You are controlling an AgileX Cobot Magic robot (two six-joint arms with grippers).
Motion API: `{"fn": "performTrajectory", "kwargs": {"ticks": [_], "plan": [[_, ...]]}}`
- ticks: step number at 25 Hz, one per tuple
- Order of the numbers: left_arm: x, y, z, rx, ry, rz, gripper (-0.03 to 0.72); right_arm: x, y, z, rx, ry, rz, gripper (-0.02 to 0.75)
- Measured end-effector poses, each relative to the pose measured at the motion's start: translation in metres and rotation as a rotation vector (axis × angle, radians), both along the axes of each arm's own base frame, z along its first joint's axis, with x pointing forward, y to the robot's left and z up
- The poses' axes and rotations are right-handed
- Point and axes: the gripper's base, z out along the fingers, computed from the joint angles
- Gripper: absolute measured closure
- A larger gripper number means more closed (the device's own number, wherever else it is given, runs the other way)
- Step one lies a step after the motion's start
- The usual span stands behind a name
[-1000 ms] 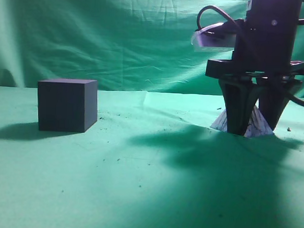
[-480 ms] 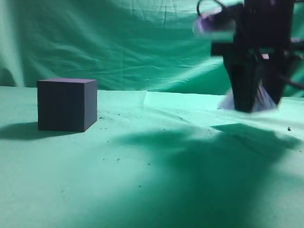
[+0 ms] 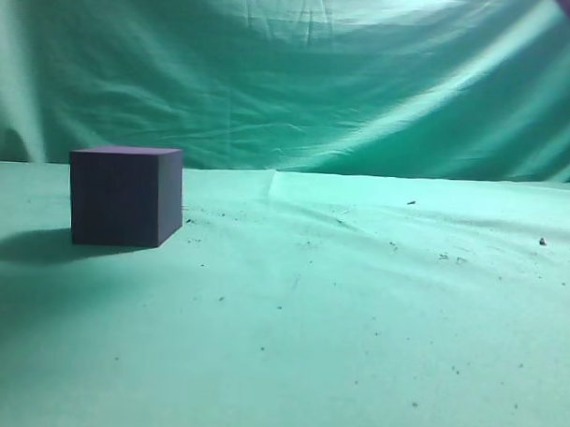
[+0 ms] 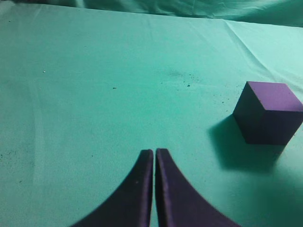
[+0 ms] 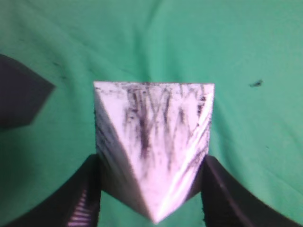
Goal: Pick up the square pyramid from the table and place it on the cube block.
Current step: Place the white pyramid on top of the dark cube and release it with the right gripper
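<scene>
Next, I release the white pyramid, now held high above the table, from my right gripper on the flat top side of the dark purple-black cube block (image 3: 133, 151).
The dark purple-black cube block (image 3: 124, 196) stands on the green table (image 3: 338, 309) at the left; it also shows in the left wrist view (image 4: 267, 112) at the right. My right gripper (image 5: 151, 165) is shut on the white pyramid with dark streaks (image 5: 154, 142) and holds it high above the table; in the exterior view both are out of frame. The cube's dark corner (image 5: 19, 97) shows at the left edge of the right wrist view. My left gripper (image 4: 155, 156) is shut and empty, above bare cloth left of the cube.
A wrinkled green backdrop curtain (image 3: 299, 73) hangs behind the table. Small dark specks (image 3: 542, 242) lie scattered on the cloth. A fold line runs down the cloth near the middle.
My right gripper has lifted the pyramid off the table and risen out of the exterior view. Its shadow on the cloth is gone. The cube has not moved.
</scene>
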Motion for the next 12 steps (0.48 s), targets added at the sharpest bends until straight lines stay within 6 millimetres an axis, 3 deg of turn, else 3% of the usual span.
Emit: {"fn": "performTrajectory", "kwargs": {"ticks": [2,4,9,12], "plan": [[0.0,0.0,0.0,0.0,0.0,0.0,0.688,-0.013,0.027,0.006,0.024,-0.013,0.061,0.355],[0.0,0.0,0.0,0.0,0.0,0.0,0.688,-0.021,0.051,-0.002,0.019,-0.002,0.113,0.355],[0.0,0.0,0.0,0.0,0.0,0.0,0.688,-0.035,0.105,-0.048,-0.045,0.064,0.219,0.355],[0.0,0.0,0.0,0.0,0.0,0.0,0.688,-0.038,0.126,-0.07,-0.074,0.088,0.252,0.355]]}}
